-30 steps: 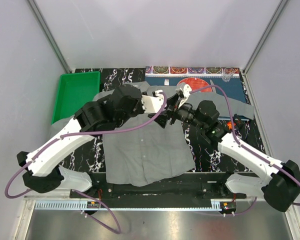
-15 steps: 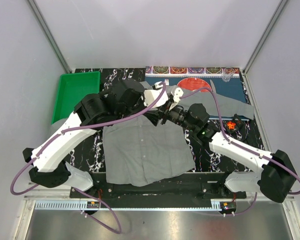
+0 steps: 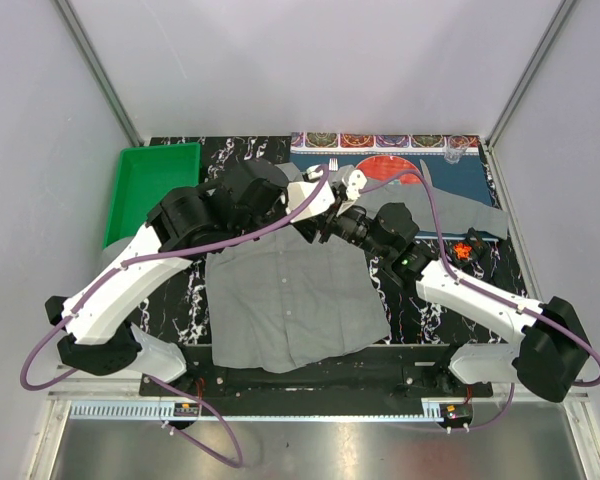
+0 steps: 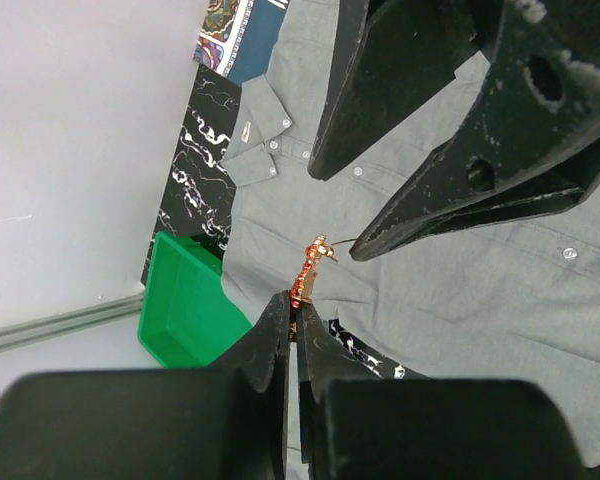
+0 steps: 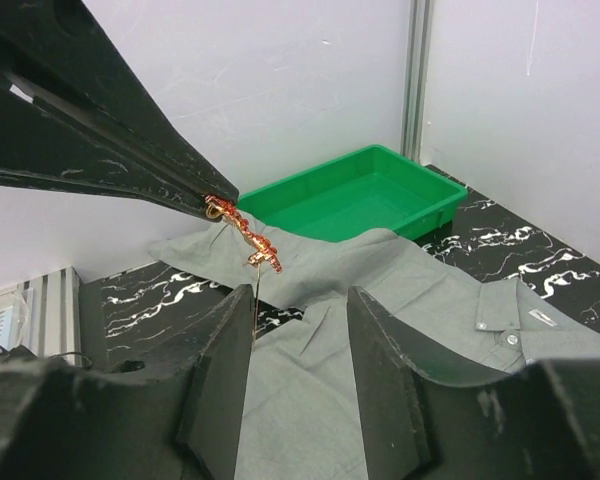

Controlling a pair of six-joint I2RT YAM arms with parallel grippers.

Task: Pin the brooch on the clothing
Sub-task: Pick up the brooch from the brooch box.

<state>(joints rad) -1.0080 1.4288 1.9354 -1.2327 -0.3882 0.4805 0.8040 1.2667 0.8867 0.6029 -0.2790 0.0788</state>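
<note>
The brooch's pin points across the left gripper's fingers, so the right gripper should hold the pin while the left gripper grasps the brooch [image 5: 248, 236] along its body.
The grey shirt [image 3: 280, 300] lies flat on the table and also shows in both wrist views [image 4: 500, 290] [image 5: 310, 400]. My left gripper [image 4: 295, 305] is shut on a small orange-gold brooch [image 4: 311, 266] and holds it in the air above the shirt. The brooch [image 5: 246, 236] also shows in the right wrist view, with its thin pin hanging down. My right gripper [image 5: 298, 300] is open, its jaws facing the brooch, and the pin lies just beside its left finger [image 5: 225, 330]. In the top view the two grippers meet tip to tip [image 3: 330, 225] over the shirt's upper right.
A green tray [image 3: 150, 190] stands at the back left. A blue patterned placemat [image 3: 450, 170] lies at the back right, partly under the shirt's sleeve. A small orange-red object [image 3: 465, 248] lies at the right. Grey walls enclose the table.
My right gripper has moved left, closing in on the left gripper's tips. The left gripper has shifted slightly right and still holds the brooch.
</note>
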